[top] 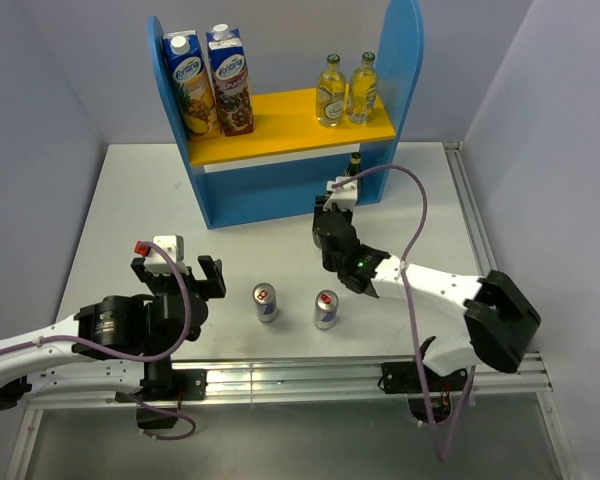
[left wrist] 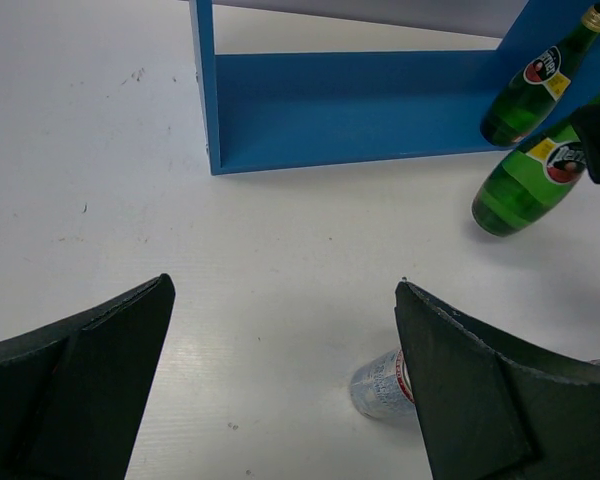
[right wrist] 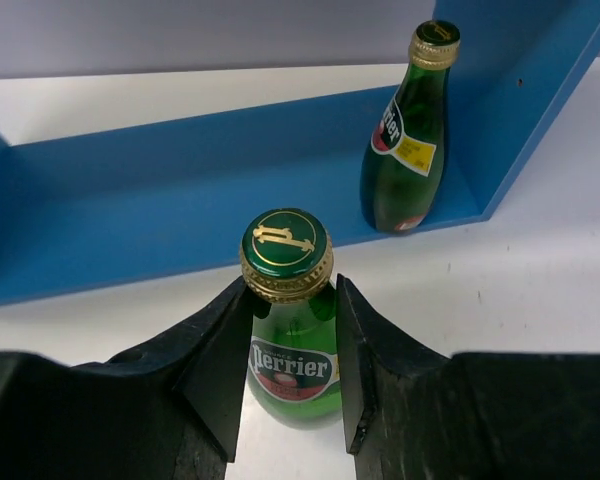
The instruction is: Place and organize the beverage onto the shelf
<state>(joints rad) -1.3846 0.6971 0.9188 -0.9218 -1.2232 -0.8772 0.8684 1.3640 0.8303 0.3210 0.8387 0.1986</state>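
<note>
I will let go of the green bottle in my right gripper on the blue bottom of the shelf's lower bay (top: 328, 194) (right wrist: 318, 213), next to the standing green bottle.
The blue shelf (top: 405, 60) carries two yellowish bottles (top: 346, 90) on the right of its yellow board (top: 290, 130). One green bottle (right wrist: 405, 140) stands in the lower bay's right corner. My right gripper (right wrist: 290, 290) is shut on the neck of the second green bottle (right wrist: 292, 365), just in front of that bay; in the top view the right gripper (top: 338, 195) hides it. Two silver-blue cans (top: 265, 302) (top: 326, 310) stand on the table near the arms. My left gripper (top: 177, 268) is open, left of the cans, holding nothing. In the left wrist view a can (left wrist: 380, 383) sits by its right finger.
Two tall blue juice cartons (top: 208, 80) stand on the left of the yellow board. The lower bay is open at the back. Grey walls enclose the white table (top: 130, 200), and a metal rail (top: 310, 375) runs along its near edge.
</note>
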